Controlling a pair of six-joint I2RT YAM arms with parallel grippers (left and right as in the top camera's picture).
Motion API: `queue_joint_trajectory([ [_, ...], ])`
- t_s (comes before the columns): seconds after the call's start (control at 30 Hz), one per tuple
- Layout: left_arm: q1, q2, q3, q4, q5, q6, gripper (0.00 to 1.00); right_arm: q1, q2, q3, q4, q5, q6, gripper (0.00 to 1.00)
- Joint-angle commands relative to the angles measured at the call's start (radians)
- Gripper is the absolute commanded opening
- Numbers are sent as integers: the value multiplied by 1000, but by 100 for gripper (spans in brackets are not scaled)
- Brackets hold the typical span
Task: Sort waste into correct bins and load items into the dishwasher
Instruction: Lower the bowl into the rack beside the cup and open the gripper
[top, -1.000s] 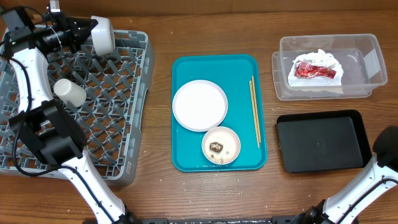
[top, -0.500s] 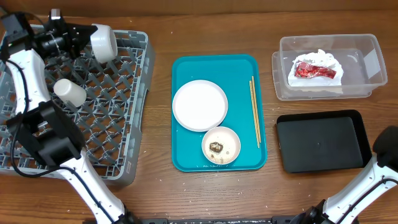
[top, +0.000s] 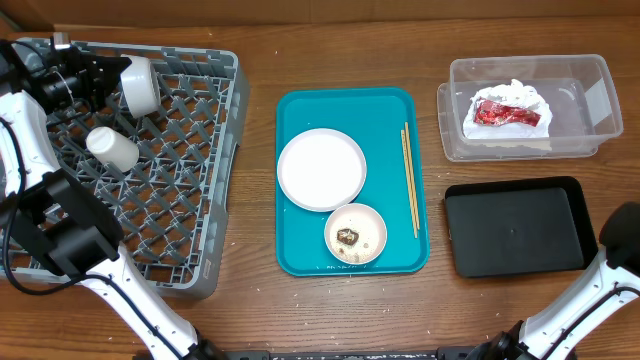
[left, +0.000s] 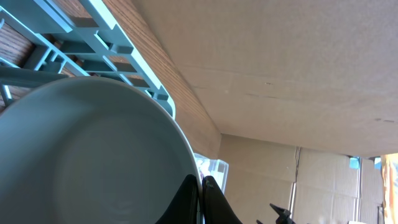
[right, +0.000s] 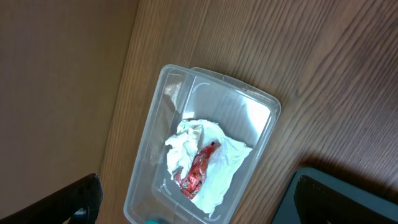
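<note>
My left gripper should set the white bowl free in the grey dishwasher rack (top: 139, 111) behind the small white cup.
My left gripper (top: 113, 77) is shut on the rim of a white bowl (top: 138, 85), held on edge over the back left of the grey dishwasher rack (top: 205, 200). In the left wrist view the bowl (left: 93, 155) fills the left side, and both fingers (left: 214, 205) pinch its rim. A small white cup (top: 110, 148) lies in the rack. The teal tray holds a large white plate (top: 321, 169), a small dish (top: 372, 222) with brown bits, and chopsticks (top: 409, 180). The napkin with its red wrapper (right: 199, 171) lies in the clear tub (right: 140, 180). Above it, my right gripper (right: 199, 202) is open and empty.
The teal tray (top: 400, 255) sits mid-table between the rack and the bins. The black tray (top: 515, 226) lies in front of the clear tub (top: 590, 80) at the right. My right arm (top: 620, 240) stands at the table's front right corner.
My left gripper has carried the bowl leftward and a little toward the front, lower over the rack's back left corner. The right arm has stayed still.
</note>
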Motion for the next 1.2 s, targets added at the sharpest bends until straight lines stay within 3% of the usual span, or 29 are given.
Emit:
queue_joint_trajectory([
  [0.0,-9,5,0,8,-2,40,4,-3,-14,18,2,0,-5,100],
  [0.2,-33,5,0,158,243,-47,4,-3,-14,18,2,0,-5,100],
  [0.4,-52,5,0,195,266,-84,4,-3,-14,18,2,0,-5,100],
  [0.53,-57,5,0,134,201,-37,4,-3,-14,18,2,0,-5,100],
  [0.73,-53,5,0,-50,-37,85,4,-3,-14,18,2,0,-4,100],
  [0.93,-44,5,0,-55,-78,133,4,-3,-14,18,2,0,-5,100],
  [1.17,-39,5,0,-59,-225,139,4,-3,-14,18,2,0,-5,100],
])
